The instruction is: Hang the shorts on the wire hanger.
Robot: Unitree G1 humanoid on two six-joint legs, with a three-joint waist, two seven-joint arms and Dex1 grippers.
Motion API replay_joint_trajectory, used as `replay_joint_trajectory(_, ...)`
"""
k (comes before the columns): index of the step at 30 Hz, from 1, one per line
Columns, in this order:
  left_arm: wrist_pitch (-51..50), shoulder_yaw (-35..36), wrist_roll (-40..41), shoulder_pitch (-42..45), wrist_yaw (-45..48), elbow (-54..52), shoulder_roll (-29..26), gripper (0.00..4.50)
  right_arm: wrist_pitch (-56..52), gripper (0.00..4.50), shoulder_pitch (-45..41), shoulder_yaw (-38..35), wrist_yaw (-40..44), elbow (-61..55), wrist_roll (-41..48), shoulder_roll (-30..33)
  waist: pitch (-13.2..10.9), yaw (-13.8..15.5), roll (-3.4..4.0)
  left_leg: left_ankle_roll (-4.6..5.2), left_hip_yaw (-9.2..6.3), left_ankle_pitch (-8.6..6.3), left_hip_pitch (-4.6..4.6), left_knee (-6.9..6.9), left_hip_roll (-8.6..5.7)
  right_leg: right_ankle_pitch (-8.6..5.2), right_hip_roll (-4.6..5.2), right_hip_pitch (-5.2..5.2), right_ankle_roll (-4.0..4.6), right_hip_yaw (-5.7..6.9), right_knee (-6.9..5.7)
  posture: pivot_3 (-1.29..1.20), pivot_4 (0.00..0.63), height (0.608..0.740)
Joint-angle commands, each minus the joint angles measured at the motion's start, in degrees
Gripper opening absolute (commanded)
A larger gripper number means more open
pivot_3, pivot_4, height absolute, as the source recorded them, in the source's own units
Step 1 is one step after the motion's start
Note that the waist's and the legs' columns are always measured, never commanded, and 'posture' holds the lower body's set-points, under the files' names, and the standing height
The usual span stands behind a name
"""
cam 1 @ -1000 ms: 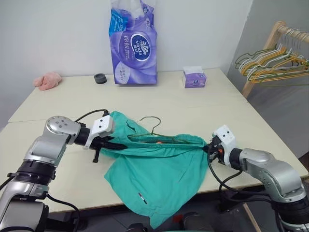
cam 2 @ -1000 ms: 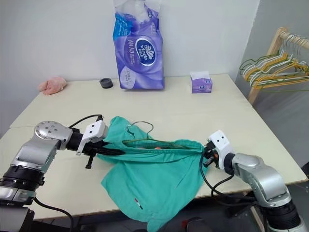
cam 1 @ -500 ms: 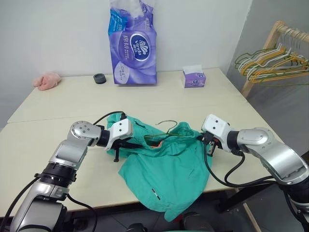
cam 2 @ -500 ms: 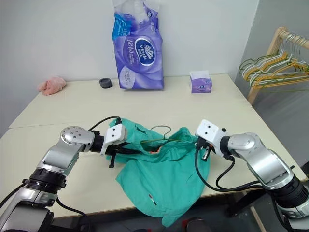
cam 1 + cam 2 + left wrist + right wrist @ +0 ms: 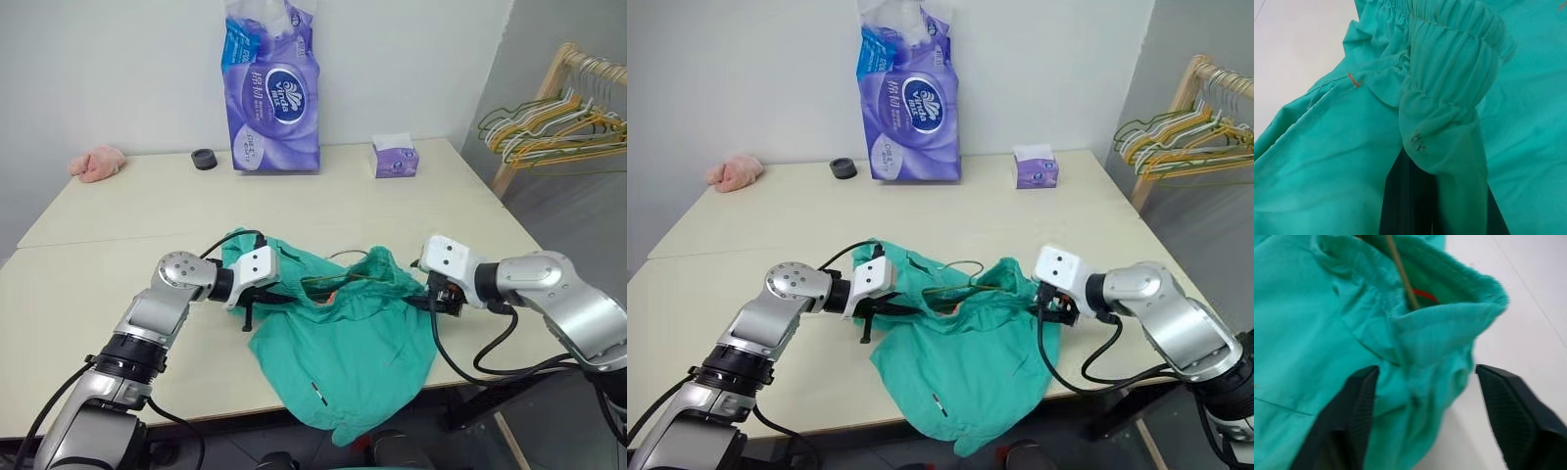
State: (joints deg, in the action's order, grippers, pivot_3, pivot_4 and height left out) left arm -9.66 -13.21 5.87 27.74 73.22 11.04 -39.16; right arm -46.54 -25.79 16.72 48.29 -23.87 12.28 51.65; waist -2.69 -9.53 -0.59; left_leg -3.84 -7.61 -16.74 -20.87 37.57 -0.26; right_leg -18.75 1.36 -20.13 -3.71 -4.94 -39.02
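Note:
Next, my right gripper pinches waistband and wire together (image 5: 1413, 311) before it lifts the shorts, because the end of the waistband hangs in loose folds around the hanger's wire.
The teal-green shorts (image 5: 343, 343) lie bunched near the table's front edge, one leg hanging over it. My left gripper (image 5: 279, 294) is shut on the left end of the gathered waistband (image 5: 1449, 73), which drapes over its fingers (image 5: 1408, 205). My right gripper (image 5: 1425, 372) stands open at the waistband's right end, with fabric between the spread fingers but not clamped. The wire hanger (image 5: 1400, 269), a thin olive-grey wire, runs inside the waistband opening. Its hook (image 5: 965, 264) pokes out behind the shorts. The rest of it is hidden by fabric.
At the table's back stand a tall purple tissue pack (image 5: 269, 93), a small purple tissue box (image 5: 395, 157), a black round cap (image 5: 204, 159) and a pink cloth (image 5: 95, 163). A wooden rack with bunched coloured hangers (image 5: 554, 122) stands off the right side.
My right gripper has opened and let go of the waistband's right end. The left gripper has moved toward the right, and the once-taut waistband has gone slack and bunched.

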Motion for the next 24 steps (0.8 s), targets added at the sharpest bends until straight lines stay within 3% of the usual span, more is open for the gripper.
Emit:
replay_joint_trajectory(1,0.78,0.19,0.51,0.4,0.25,-1.29,0.11,0.0,1.27,3.91,-0.7,-0.75,-0.22,2.09,-1.49,-0.7,0.0,-0.04,0.0,0.0,0.01,0.0,0.0,0.0,0.0,0.0,0.0,-0.01,0.0,-0.01,0.0,-0.19,0.0,0.74)
replay_joint_trajectory(15,-0.12,0.35,1.16,-0.29,0.88,-2.41,0.17,0.0,9.62,3.91,-10.96,11.6,5.84,19.7,-9.52,-11.49,0.0,-0.45,0.02,-0.01,-0.03,0.0,0.01,0.02,-0.01,0.0,0.0,-0.02,0.01,0.02,-0.02,-0.17,0.0,0.74)
replay_joint_trajectory(18,-0.72,0.65,1.73,-0.38,0.83,-2.93,0.37,0.0,11.48,3.32,-11.77,12.43,7.51,21.69,-11.04,-11.75,0.0,-0.34,0.01,-0.01,-0.03,0.0,0.0,0.04,-0.03,0.0,0.02,-0.01,0.01,0.02,-0.02,-0.17,0.0,0.74)
replay_joint_trajectory(24,-1.4,1.22,2.73,-0.73,0.7,-3.77,0.39,0.0,13.85,1.26,-11.38,12.05,10.23,22.24,-12.77,-11.06,0.0,-0.38,0.01,0.0,-0.04,0.0,0.0,0.06,-0.03,0.0,0.02,-0.01,0.01,0.02,-0.02,-0.17,0.0,0.74)
